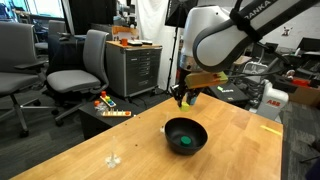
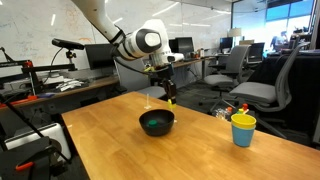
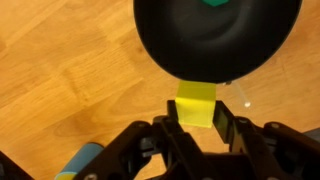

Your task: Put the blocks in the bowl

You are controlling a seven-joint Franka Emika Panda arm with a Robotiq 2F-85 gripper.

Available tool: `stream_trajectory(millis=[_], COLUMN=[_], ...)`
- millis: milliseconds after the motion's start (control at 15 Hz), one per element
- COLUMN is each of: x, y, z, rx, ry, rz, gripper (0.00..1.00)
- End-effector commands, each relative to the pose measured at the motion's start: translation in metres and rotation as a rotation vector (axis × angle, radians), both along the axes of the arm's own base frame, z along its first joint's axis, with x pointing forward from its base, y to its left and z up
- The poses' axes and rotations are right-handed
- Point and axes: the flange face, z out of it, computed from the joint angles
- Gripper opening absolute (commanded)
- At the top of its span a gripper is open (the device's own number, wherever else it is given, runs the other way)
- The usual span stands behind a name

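My gripper has the yellowish-green block. It will let go of that block inside the black bowl (image 1: pixel 199 142) (image 3: pixel 163 8), next to the green block.
The glossy black bowl (image 1: pixel 185 133) sits on the wooden table and holds a green block (image 1: pixel 184 141); it also shows in the other exterior view (image 2: pixel 157 122) and in the wrist view (image 3: pixel 215 38), with the green block (image 3: pixel 212 3) at the top edge. My gripper (image 3: pixel 197 120) is shut on a yellowish-green block (image 3: pixel 195 104) and holds it above the table, just beside the bowl's rim. In both exterior views the gripper (image 1: pixel 185 98) (image 2: pixel 169 98) hangs just beyond the bowl's far rim.
A blue cup with a yellow cup inside (image 2: pixel 243 129) stands near a table edge. Multicoloured toy pieces (image 1: pixel 108 105) lie on a low surface beyond the table. Office chairs (image 1: pixel 80 70) and a cabinet (image 1: pixel 135 65) stand behind. The wooden table (image 1: pixel 120 150) stretches around the bowl.
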Motion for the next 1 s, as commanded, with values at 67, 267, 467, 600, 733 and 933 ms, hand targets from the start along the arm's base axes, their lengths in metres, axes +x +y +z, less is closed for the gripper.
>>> stream_trajectory(millis=[67,267,467,600,733,933], x=[-0.038,-0.059,-0.075,-0.083,-0.087,-0.087], y=[0.010,0.007,0.003,0.003,0.004,0.007], z=[-0.017,-0.051,-0.078,-0.089,-0.095,-0.094], rx=[-0.004,-0.018,-0.053,-0.067,-0.074,-0.070], ry=[0.064,0.155,0.209,0.233,0.247,0.248], rz=[0.090,0.119,0.133,0.146,0.159,0.166], gripper=[0.16,0.16,0.16,0.16,0.32,0.73])
